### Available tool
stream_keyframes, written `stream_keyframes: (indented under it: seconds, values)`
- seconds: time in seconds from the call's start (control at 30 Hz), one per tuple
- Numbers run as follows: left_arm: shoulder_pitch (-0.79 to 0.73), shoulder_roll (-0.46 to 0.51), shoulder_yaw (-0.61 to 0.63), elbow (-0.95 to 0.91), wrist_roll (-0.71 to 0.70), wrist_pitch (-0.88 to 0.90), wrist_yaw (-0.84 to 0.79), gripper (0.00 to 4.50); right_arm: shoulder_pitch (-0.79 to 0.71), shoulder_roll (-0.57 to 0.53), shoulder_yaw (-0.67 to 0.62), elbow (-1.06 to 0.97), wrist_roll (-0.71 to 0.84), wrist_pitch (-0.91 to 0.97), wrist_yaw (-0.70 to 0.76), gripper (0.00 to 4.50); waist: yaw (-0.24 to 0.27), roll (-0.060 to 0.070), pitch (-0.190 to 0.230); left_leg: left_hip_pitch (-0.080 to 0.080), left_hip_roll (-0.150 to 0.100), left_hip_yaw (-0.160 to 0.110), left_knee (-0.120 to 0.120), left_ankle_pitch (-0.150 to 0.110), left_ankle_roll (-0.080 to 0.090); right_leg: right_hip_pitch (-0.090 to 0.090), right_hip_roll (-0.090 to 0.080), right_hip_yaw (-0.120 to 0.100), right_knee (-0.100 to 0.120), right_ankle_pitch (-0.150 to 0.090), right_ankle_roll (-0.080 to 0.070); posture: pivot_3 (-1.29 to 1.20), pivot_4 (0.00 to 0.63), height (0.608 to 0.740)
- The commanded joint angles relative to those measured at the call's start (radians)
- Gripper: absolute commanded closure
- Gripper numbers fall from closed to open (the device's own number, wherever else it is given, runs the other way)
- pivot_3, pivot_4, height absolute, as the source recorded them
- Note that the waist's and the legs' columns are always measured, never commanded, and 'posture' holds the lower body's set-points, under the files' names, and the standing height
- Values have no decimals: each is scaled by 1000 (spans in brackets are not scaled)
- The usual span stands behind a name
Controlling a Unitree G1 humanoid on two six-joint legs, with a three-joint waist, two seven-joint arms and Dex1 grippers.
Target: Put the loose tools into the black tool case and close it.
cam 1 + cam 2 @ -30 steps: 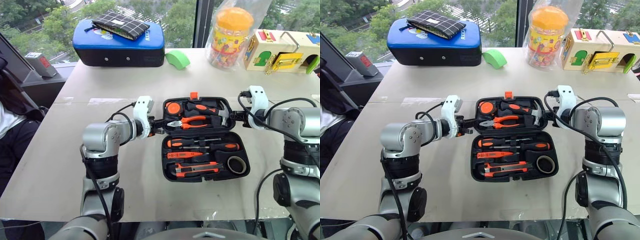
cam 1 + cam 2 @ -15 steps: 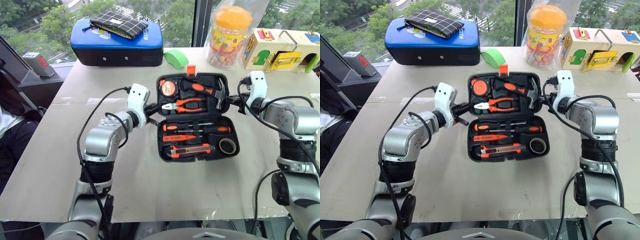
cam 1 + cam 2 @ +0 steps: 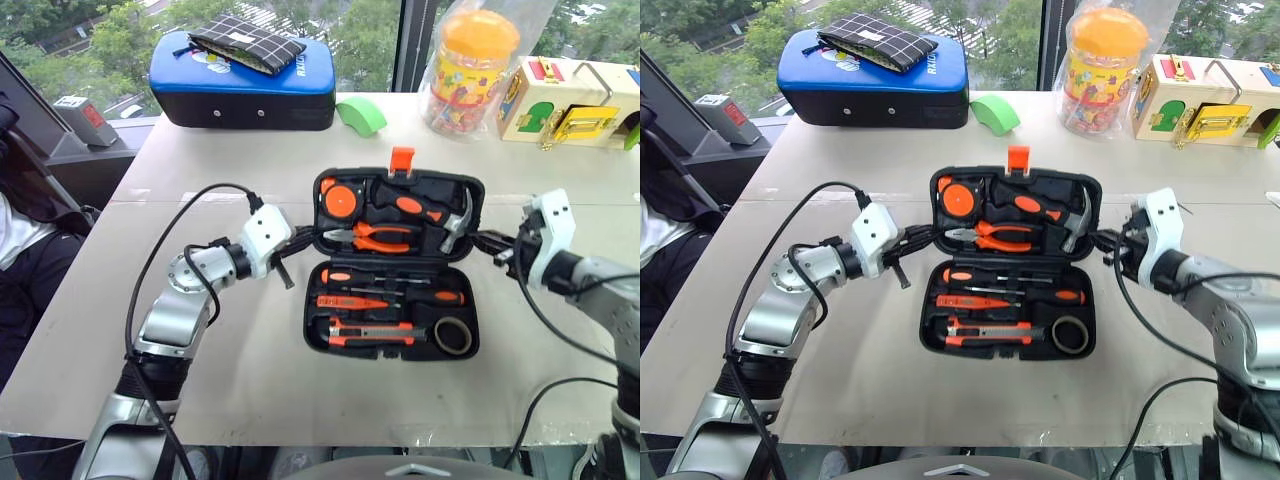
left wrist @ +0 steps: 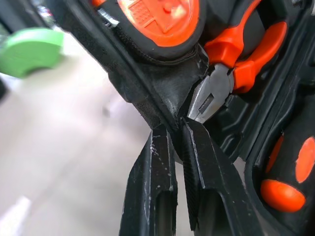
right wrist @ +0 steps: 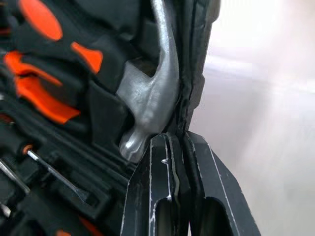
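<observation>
Next, my right gripper lets go of the lid shut flat over the near half of the black tool case (image 5: pixel 6 211).
The black tool case (image 3: pixel 318 330) lies open at mid-table, its orange latch (image 3: pixel 402 160) on the lid's far edge. The loose tools sit in the near half: two black-and-orange screwdrivers (image 3: pixel 400 296), a thin orange screwdriver (image 3: pixel 345 302), a utility knife (image 3: pixel 370 336) and a tape roll (image 3: pixel 453 336). Pliers (image 3: pixel 385 236) and a hammer (image 3: pixel 456 215) rest in the lid. My left gripper (image 3: pixel 312 238) is shut on the lid's left rim (image 4: pixel 162 105). My right gripper (image 3: pixel 484 240) is shut on the lid's right rim (image 5: pixel 194 73), beside the hammer head (image 5: pixel 147 103).
At the back stand a blue padded case (image 3: pixel 240 80) with a checked pouch on top, a green piece (image 3: pixel 358 115), a jar with an orange lid (image 3: pixel 475 70) and a wooden latch box (image 3: pixel 575 100). A person (image 3: pixel 20 240) sits past the table's left edge.
Both arms have drawn back toward me, still pinching the lid's side rims. The left wrist has rolled and the right elbow has dropped. The head view has shifted too.
</observation>
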Motion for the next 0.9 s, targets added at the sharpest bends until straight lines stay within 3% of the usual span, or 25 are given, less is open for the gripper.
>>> stream_keyframes:
  seconds: [0.03, 0.17, 0.6, 0.9]
  values:
    - [28, 64, 21, -61, 4, -136, -68, 4411, 64, -11, -60, -130, 97, -36, 50, 4500, 0, 0, 0, 2, 0, 0, 1, 0, 0, 2, 0, 0, 0, 0, 0, 0, 150, 740]
    - [-11, 34, 31, -43, -30, -87, -40, 4411, 72, -16, -36, -124, 95, -75, 34, 4500, 1, 1, 1, 10, 1, -1, 0, -1, 1, 11, 1, -1, 0, 0, 0, 0, 150, 740]
    - [-224, -58, 2, 242, 62, -293, 14, 4411, -176, -58, 124, 147, -63, -274, 51, 4500, 0, 0, 3, 7, 1, -3, 7, 1, -1, 11, 5, -4, 3, 0, 0, 0, 150, 740]
    - [-210, -54, 2, 322, 100, -467, 8, 4411, -120, -92, 158, 137, -125, -373, 68, 4500, 1, 0, 3, 5, 1, -3, 8, 0, 0, 10, 5, -4, 0, 0, 0, 0, 150, 740]
